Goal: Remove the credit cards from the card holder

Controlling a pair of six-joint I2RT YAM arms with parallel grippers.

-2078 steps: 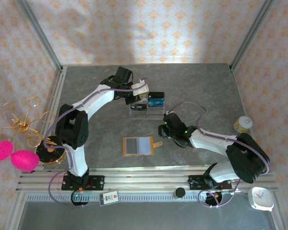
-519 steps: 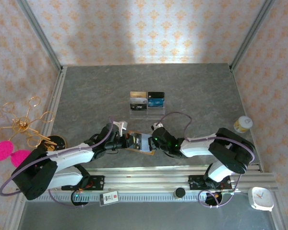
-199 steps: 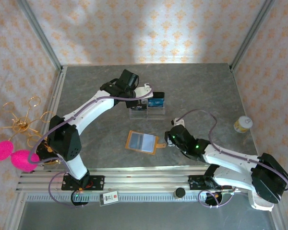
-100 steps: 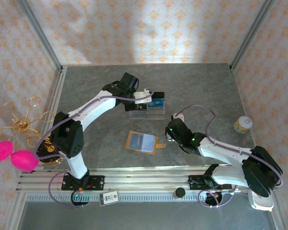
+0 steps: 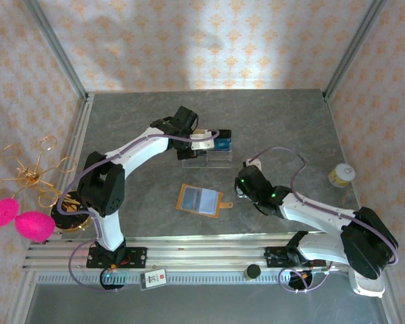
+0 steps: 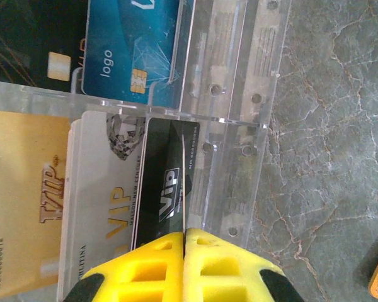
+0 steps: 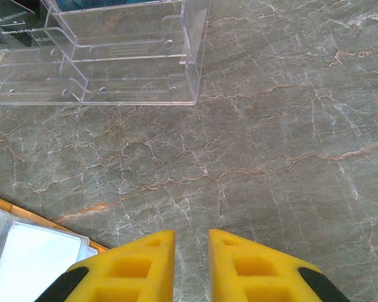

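I will use my left gripper to let go of the black VIP card, now held over the stand, in the slot of the clear stand just before the silver-white card (image 5: 195, 151) (image 6: 167, 185).
The tan-orange card holder (image 5: 201, 200) lies open on the table with its strap tab to the right; its edge shows at the lower left of the right wrist view (image 7: 25, 245). My left gripper (image 5: 206, 140) (image 6: 184, 238) is shut on a black VIP card (image 6: 160, 189), held over the clear acrylic stand (image 5: 206, 158) (image 6: 239, 94). The stand holds gold (image 6: 25, 207), silver-white (image 6: 104, 207), blue (image 6: 138, 50) and dark (image 6: 31, 38) cards. My right gripper (image 5: 241, 183) (image 7: 192, 242) hovers open just right of the card holder, with nothing between its fingers.
A yellow-lidded jar (image 5: 341, 175) stands at the right table edge. A gold wire stand (image 5: 34, 177) with pink balls sits outside the left rail. An aluminium rail (image 5: 209, 251) runs along the front, with a white clock (image 5: 366, 279) beyond it.
Both grippers left the card holder. My left gripper carried the black card to the stand and has settled over its left side. My right gripper drew back slightly to the right.
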